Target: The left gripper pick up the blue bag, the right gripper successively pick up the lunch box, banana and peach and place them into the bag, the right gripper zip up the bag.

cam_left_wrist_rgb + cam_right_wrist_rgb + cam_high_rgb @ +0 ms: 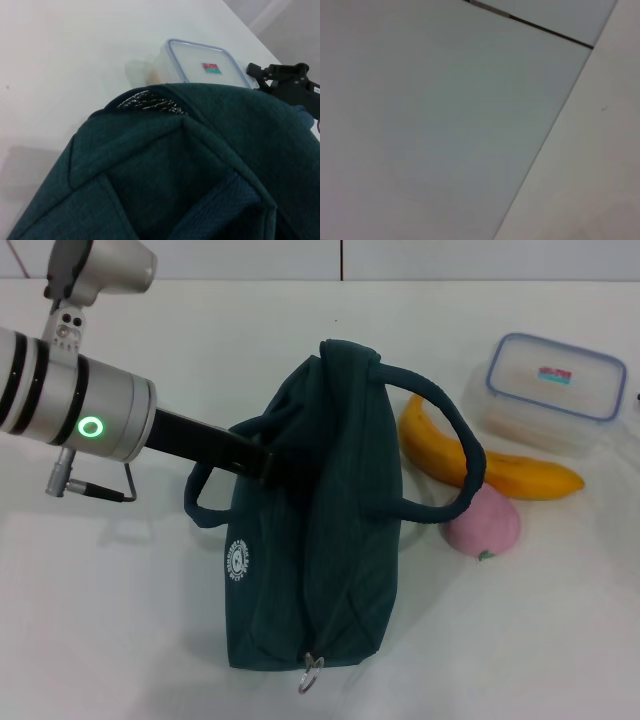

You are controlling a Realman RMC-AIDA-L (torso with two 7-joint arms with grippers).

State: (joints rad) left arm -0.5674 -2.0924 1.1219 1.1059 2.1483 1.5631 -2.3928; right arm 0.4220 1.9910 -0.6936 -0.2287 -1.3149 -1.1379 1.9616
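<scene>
The lunch box hangs crooked from my right fingers; I need to set it behind the banana, then regrip its end (619,393) before lifting.
The blue bag (320,530) stands upright in the middle of the white table, its two handles looping out to either side. My left gripper (258,458) reaches in from the left and is shut on the bag's upper edge by the near handle. The lunch box (552,388), clear with a blue-rimmed lid, sits at the back right. The banana (500,470) lies in front of it, and the pink peach (484,524) rests beside the bag's right handle. In the left wrist view the bag (200,165) fills the frame, with the lunch box (200,67) beyond it and my right gripper (256,75) farther off.
A metal zip pull (312,673) hangs at the bag's near end. The bag's silver lining (150,102) shows at its top opening. The right wrist view holds only a pale wall and a strip of white table (600,175).
</scene>
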